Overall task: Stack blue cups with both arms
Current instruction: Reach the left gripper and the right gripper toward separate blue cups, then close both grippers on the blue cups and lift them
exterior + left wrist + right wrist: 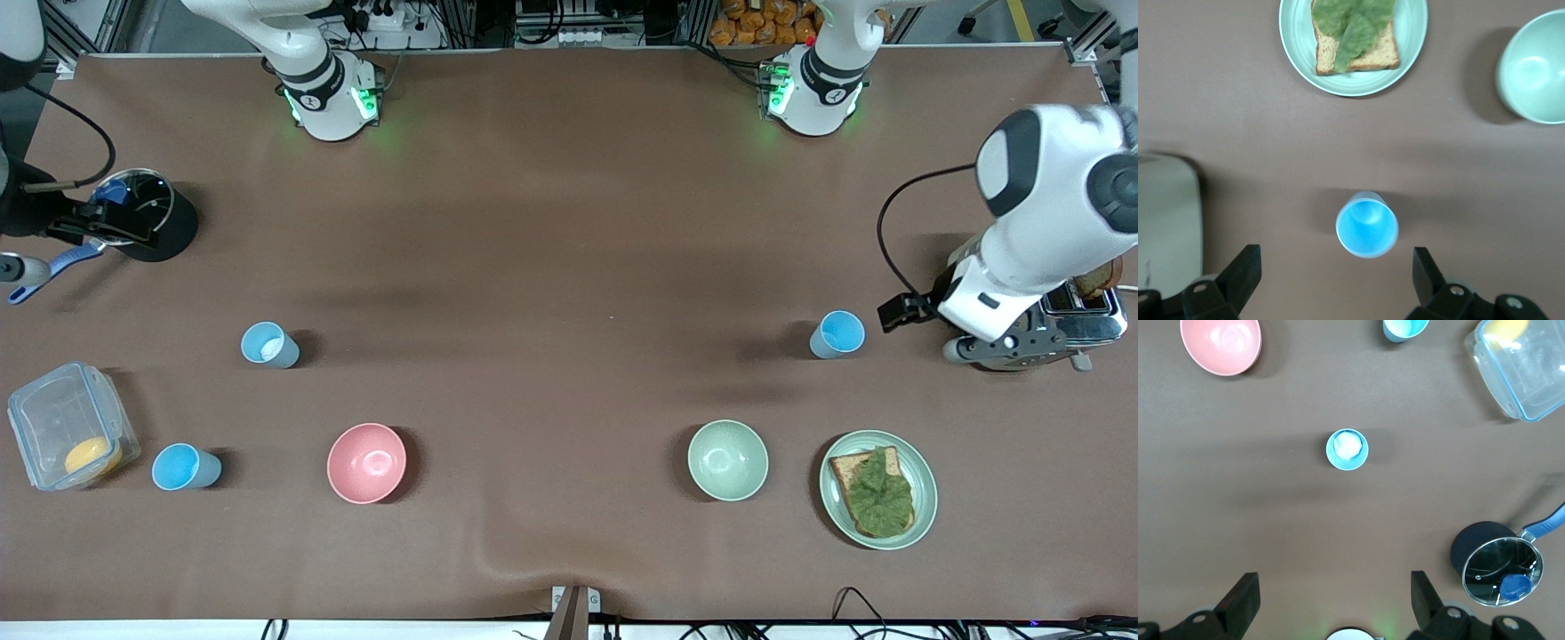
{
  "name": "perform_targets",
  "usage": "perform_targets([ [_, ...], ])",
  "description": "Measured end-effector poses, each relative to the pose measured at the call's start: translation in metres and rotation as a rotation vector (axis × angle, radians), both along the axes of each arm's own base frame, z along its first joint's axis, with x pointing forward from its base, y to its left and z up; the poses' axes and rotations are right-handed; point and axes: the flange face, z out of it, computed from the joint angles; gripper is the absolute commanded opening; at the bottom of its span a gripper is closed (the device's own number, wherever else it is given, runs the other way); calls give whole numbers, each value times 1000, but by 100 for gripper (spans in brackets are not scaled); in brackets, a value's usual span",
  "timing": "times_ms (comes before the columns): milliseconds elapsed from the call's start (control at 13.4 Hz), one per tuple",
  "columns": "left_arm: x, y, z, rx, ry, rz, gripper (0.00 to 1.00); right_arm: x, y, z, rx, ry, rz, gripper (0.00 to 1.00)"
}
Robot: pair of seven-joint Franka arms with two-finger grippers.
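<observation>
My left gripper needs to next move down to the blue cup nearest the toaster and close on the cup's rim (pixel 862 330) (pixel 1338 235), on the side that faces the toaster.
Three blue cups stand upright on the brown table. One with a pale whitish inside (pixel 269 345) and a bright blue one (pixel 185 468) stand toward the right arm's end. A third bright blue cup (pixel 837 334) stands toward the left arm's end. My left gripper (pixel 1336 275) is open and empty, up in the air over that third cup (pixel 1367 225), which shows between its fingers. The left arm (pixel 1040 231) hangs beside the toaster. My right gripper (pixel 1335 595) is open and empty, high over the table between its base and the whitish cup (pixel 1347 449).
A pink bowl (pixel 366 462) and a pale green bowl (pixel 727 460) stand nearer the front camera. Beside the green bowl is a plate (pixel 925 493) of toast with lettuce. A toaster (pixel 1080 311), a black pot (pixel 147 213) and a clear container (pixel 67 422) stand at the table's ends.
</observation>
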Motion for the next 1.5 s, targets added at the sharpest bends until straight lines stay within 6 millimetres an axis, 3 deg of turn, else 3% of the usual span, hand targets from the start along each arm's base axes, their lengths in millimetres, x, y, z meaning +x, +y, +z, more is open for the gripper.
perform_targets([
  [150,-7,13,-46,-6,5,-8,100,8,1,-24,2,51,21,100],
  [299,-13,15,-72,-9,28,-11,100,19,2,-55,-1,105,24,100],
  [449,-17,13,-88,-12,40,-15,100,32,3,-92,-6,121,26,100],
  [748,-27,11,-124,-18,63,-17,100,42,13,-196,-17,71,47,100],
  [973,-27,11,-143,-23,76,-18,100,40,25,-247,-23,51,70,100],
  [1048,-28,10,-149,-24,80,-20,96,41,27,-261,-25,56,74,100],
  [1347,-30,4,-165,-29,102,-28,14,42,31,-309,-34,90,84,100],
  [1422,-30,3,-167,-30,106,-31,3,40,32,-318,-35,91,85,100],
  [1497,-30,1,-170,-31,110,-34,0,38,32,-325,-36,86,86,100],
])
